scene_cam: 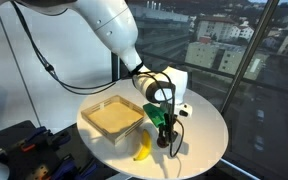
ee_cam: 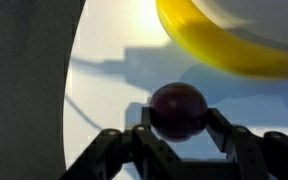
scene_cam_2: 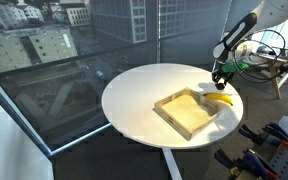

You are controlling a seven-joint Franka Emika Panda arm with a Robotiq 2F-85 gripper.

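The robot's gripper needs to release the plum-like fruit, held just above the table now, on the white table (scene_cam: pixel 165 149) (ee_cam: pixel 178 110) next to the yellow banana.
My gripper (ee_cam: pixel 177 122) is shut on a small dark purple-red round fruit, like a plum (ee_cam: pixel 177 108), and holds it just above the round white table (scene_cam: pixel 199 130). A yellow banana (ee_cam: pixel 224 45) lies on the table right ahead of the fruit; it also shows in both exterior views (scene_cam: pixel 143 148) (scene_cam_2: pixel 221 98). In the exterior views the gripper (scene_cam: pixel 163 127) (scene_cam_2: pixel 217 78) hangs beside the banana, near the table's edge. The fruit is too small to make out there.
A shallow wooden tray (scene_cam: pixel 113 116) (scene_cam_2: pixel 189 111) lies on the table next to the banana. Large windows (scene_cam_2: pixel 74 40) surround the table. Tools and clutter (scene_cam: pixel 24 145) sit on a lower surface beside it.
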